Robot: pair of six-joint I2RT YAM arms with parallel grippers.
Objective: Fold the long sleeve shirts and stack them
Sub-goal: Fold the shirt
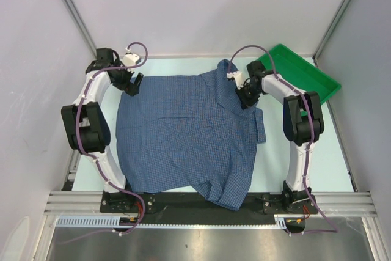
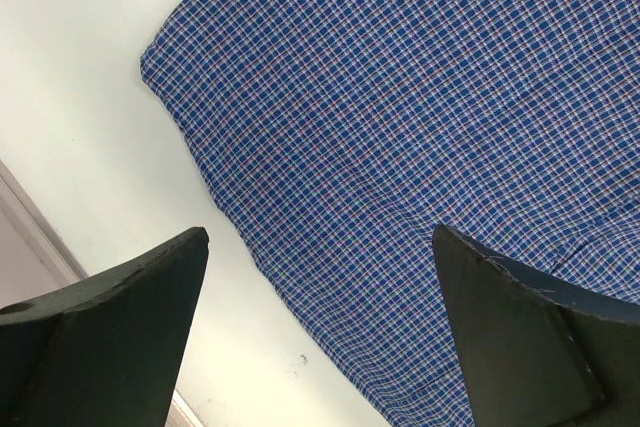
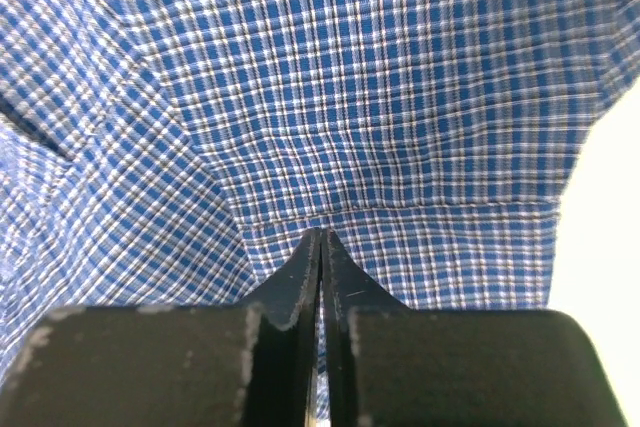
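My left gripper should grab the shirt's far corner (image 1: 126, 83) (image 2: 163, 55), on the side away from the green plastic tray.
One long sleeve shirt (image 1: 183, 132), blue with a fine white check, lies spread over the pale table. Its cloth fills the right wrist view (image 3: 380, 97) and most of the left wrist view (image 2: 420, 117). My right gripper (image 1: 246, 99) is down on the shirt's far right part, jaws shut with a thin fold of the check cloth pinched between the fingertips (image 3: 321, 237). My left gripper (image 1: 130, 84) hovers open over the shirt's far left corner, its two dark fingers (image 2: 110, 337) wide apart, one over bare table, the other over cloth.
A green plastic tray (image 1: 302, 74) sits at the far right, just behind the right arm. Grey walls and metal frame posts enclose the table. Bare table (image 2: 90, 127) shows left of the shirt's edge, and more to the right of the shirt (image 1: 330, 151).
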